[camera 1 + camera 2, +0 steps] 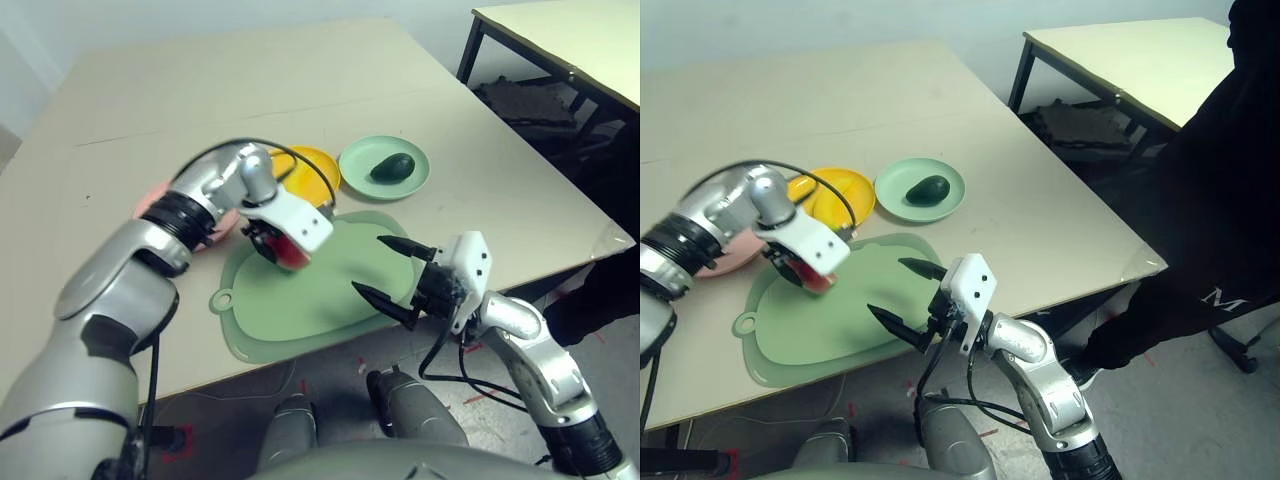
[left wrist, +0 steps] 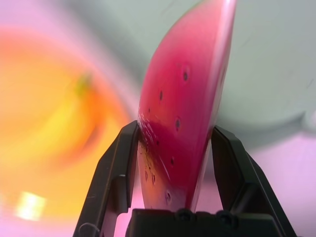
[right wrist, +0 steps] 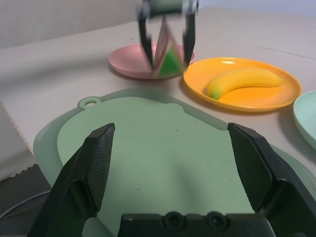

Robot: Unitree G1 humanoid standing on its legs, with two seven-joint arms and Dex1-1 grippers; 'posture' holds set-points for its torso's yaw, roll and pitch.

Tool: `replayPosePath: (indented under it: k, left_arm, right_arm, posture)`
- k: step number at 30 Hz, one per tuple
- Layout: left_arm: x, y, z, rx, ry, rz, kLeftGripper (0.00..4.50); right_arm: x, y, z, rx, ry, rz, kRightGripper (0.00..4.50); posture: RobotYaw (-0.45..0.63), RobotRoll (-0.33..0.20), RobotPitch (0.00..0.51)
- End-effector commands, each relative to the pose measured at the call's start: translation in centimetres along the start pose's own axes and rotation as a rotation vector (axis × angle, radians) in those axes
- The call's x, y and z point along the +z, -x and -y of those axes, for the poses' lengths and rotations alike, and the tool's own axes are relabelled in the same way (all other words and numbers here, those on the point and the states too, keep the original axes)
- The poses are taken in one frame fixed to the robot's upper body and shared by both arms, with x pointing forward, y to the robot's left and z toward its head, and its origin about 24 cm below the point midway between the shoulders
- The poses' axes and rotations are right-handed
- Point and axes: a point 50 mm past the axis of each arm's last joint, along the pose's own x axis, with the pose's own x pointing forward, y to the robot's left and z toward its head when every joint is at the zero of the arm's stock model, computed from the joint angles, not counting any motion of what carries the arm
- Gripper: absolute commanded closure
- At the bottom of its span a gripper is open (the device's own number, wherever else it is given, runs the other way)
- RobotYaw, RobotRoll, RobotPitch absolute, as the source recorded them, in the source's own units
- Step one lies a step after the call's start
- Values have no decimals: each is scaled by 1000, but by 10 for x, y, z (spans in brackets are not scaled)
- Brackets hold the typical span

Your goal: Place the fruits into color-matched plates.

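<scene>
The pink plate [image 1: 188,201] is beside the orange-yellow plate. Next, my left gripper lets go of the red watermelon wedge, now upright just above the mat's edge, on that pink plate.
My left gripper [image 1: 280,248] is shut on the red watermelon wedge [image 2: 182,108], its black fingers [image 2: 116,177] pressed on both flat faces. It holds the wedge [image 3: 165,55] upright just above the far left edge of the green mat [image 1: 320,290], beside the pink plate [image 3: 129,63], which my forearm mostly hides. The yellow banana [image 3: 244,81] lies in the orange-yellow plate [image 3: 261,102]. In the mint green plate [image 1: 410,180] rests the dark green avocado [image 1: 393,166]. My right gripper [image 1: 395,280] is open with nothing in it, hovering over the mat's near right edge.
The mat's loop tab [image 1: 222,298] points toward the table's left side. A second table [image 1: 570,40] stands at the back right, with dark gear under it. A person in dark clothing [image 1: 1230,200] stands to the right of the table.
</scene>
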Motion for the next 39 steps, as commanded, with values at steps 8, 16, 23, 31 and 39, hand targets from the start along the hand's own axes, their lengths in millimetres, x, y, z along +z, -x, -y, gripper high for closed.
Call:
replayPosePath:
  k: [8,16,23,31,39]
  left_arm:
    - [-88,37,41,159,474,-179,2094]
    - [-121,10,64,342,657,-255,2094]
    - [-114,-22,59,369,661,-214,2094]
    - [-112,-34,56,398,650,-232,27]
    - [-113,0,47,483,654,-188,27]
  right_arm:
    - [4,-3,-2,64,60,44,0]
    - [2,-7,-1,90,46,43,0]
    - [1,-5,-1,108,57,12,0]
    - [0,-2,-5,79,46,2,0]
    - [7,4,18,-23,75,10,0]
  posture:
    - [-162,0,104]
    - [-127,0,113]
    - [-145,0,128]
    - [-151,0,134]
    - [-125,0,122]
